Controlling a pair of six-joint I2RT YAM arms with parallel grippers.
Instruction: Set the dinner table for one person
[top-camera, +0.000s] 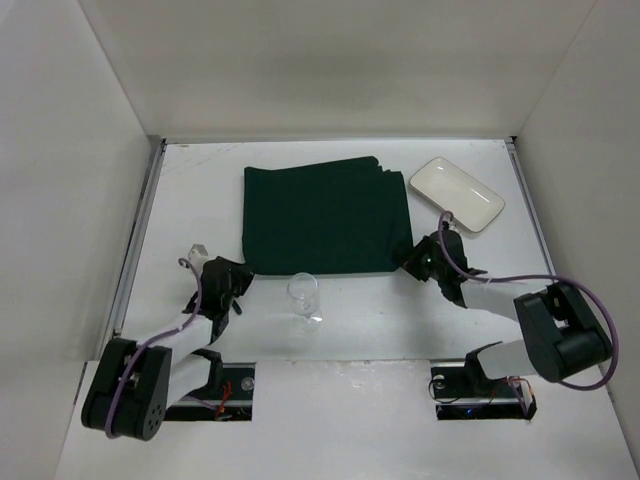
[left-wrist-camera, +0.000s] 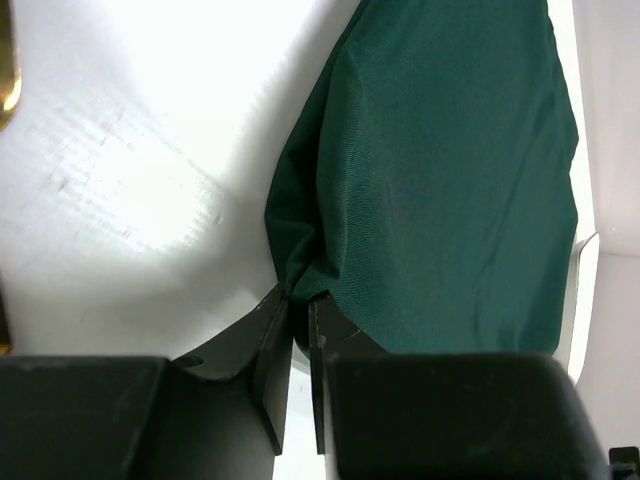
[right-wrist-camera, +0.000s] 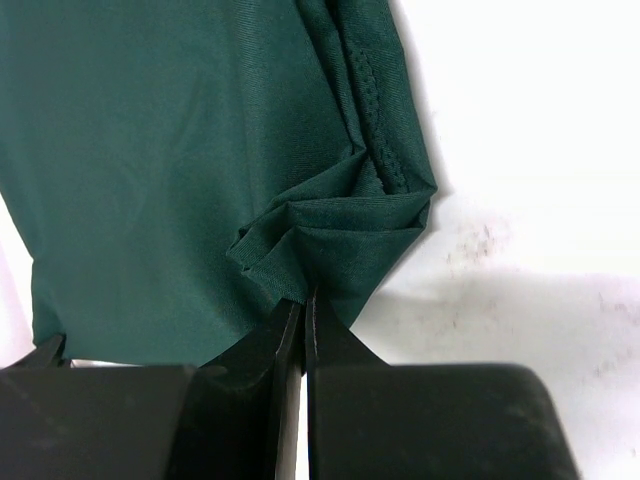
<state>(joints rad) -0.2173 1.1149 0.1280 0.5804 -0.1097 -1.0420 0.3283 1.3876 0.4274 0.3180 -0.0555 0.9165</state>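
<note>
I can see the placemat's corner bunched up in my right gripper, so I need to open that gripper and pinch the placemat's near edge (top-camera: 378, 271) to pull the corner flat.
A dark green cloth placemat (top-camera: 325, 215) lies in the middle of the white dinner table (top-camera: 195, 190). My left gripper (top-camera: 238, 272) is at its near left corner and my right gripper (top-camera: 413, 257) at its near right corner. In the left wrist view the left gripper (left-wrist-camera: 298, 300) pinches the cloth corner (left-wrist-camera: 440, 180) between nearly closed fingers. In the right wrist view the right gripper (right-wrist-camera: 303, 300) is shut on the bunched corner of the placemat (right-wrist-camera: 180, 150). A clear drinking glass (top-camera: 304, 296) stands just in front of the placemat's near edge, between the two grippers.
A white rectangular plate (top-camera: 457, 193) lies at the back right, beside the placemat's far right corner. White walls close the table on the left, back and right. A golden object (left-wrist-camera: 8, 80) shows at the left edge of the left wrist view.
</note>
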